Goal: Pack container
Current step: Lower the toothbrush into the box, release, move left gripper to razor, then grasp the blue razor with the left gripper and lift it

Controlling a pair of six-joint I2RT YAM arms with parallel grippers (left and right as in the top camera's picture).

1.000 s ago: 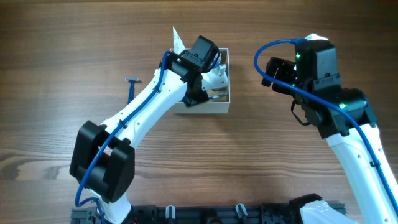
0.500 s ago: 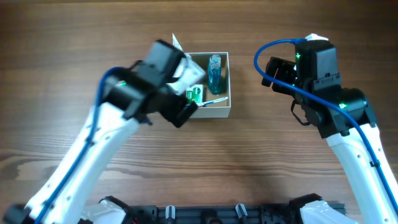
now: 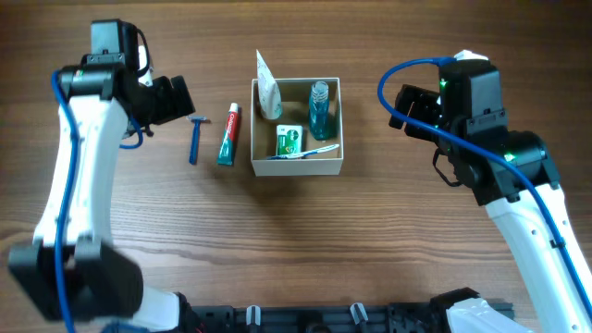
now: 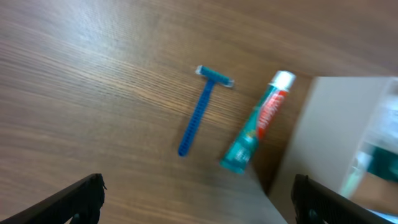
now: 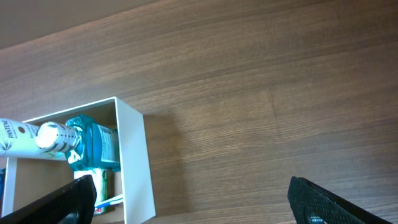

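The blue razor's handle (image 3: 195, 135) (image 4: 203, 103), just below the razor's head, is the next place my left gripper needs to go to and close on.
The container (image 3: 297, 166), a square white-walled box with a tan inside, sits mid-table and holds a white tube (image 3: 268, 85), a teal bottle (image 3: 319, 109), a green-and-white packet (image 3: 289, 140) and a toothbrush (image 3: 305, 151). It also shows in the right wrist view (image 5: 134, 162) and at the right edge of the left wrist view (image 4: 323, 130). A blue razor (image 3: 194, 139) (image 4: 200, 112) and a teal-and-red toothpaste tube (image 3: 228, 135) (image 4: 258, 124) lie on the wood left of the box. My left gripper (image 4: 199, 199) is open and empty, high above the razor. My right gripper (image 5: 196, 199) is open and empty, right of the box.
The table is brown wood (image 3: 370, 231). The left arm (image 3: 79, 157) stretches along the left side; the right arm (image 3: 499, 157) stands at the right. A dark rail (image 3: 305, 319) runs along the front edge.
My left arm has swung from over the container to the far left, uncovering the box, the toothpaste tube and the razor. The right arm has not moved.
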